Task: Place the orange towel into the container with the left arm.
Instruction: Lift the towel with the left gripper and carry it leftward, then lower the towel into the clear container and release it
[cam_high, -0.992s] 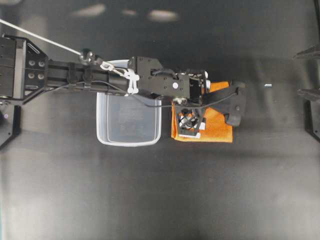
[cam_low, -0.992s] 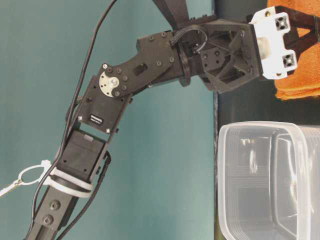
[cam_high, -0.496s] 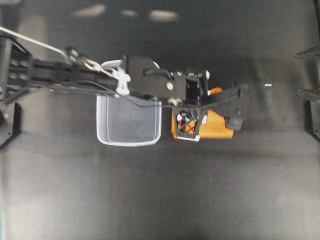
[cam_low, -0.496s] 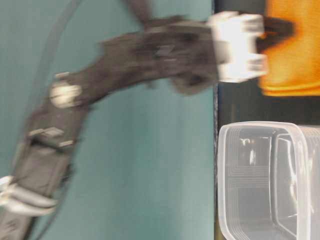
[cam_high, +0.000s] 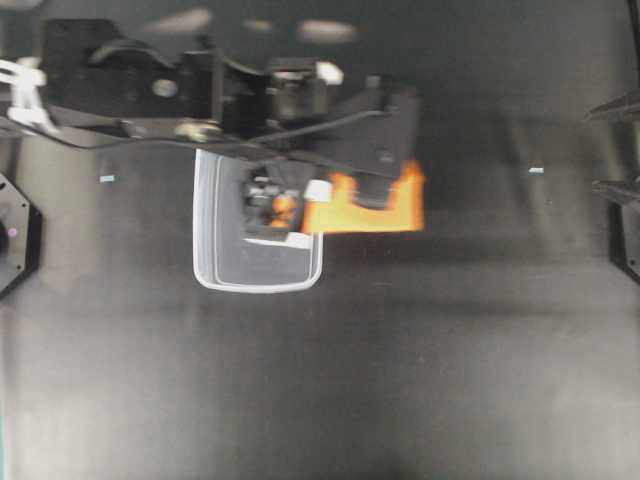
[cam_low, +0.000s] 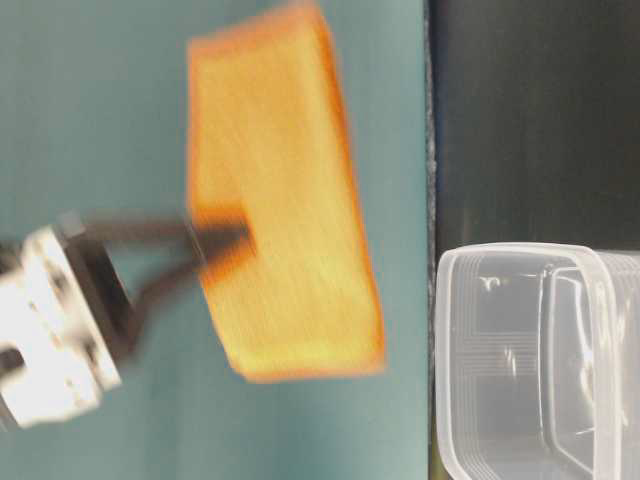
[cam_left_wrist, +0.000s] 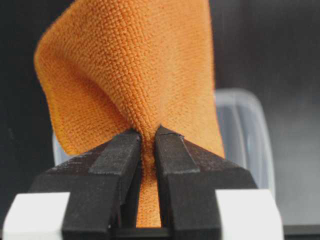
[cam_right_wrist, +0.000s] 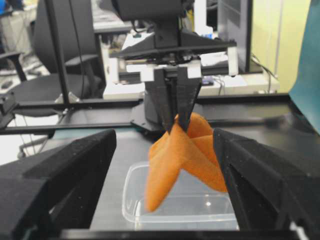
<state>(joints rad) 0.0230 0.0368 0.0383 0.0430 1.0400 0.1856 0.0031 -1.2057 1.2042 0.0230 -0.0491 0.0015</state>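
Next, I release the orange towel with my left gripper across the middle of the clear container's bottom (cam_high: 264, 228), inside its rim.
My left gripper (cam_left_wrist: 146, 134) is shut on a pinched fold of the orange towel (cam_left_wrist: 130, 65) and holds it in the air. In the overhead view the towel (cam_high: 365, 208) hangs off the table, just right of the clear container (cam_high: 258, 288), under the left gripper (cam_high: 375, 190). The table-level view shows the towel (cam_low: 285, 200) blurred, high above the container (cam_low: 540, 360). In the right wrist view the towel (cam_right_wrist: 185, 155) dangles in front of the container. My right gripper (cam_high: 605, 145) is open and empty at the right edge.
Two small white scraps (cam_high: 536, 170) (cam_high: 107, 179) lie on the black table. The left arm's body covers the container's upper rim in the overhead view. Chairs and desks stand beyond the table in the right wrist view.
My left gripper has lifted the orange towel off the table and carried it left towards the container. The arm has drawn back. The right arm has not moved.
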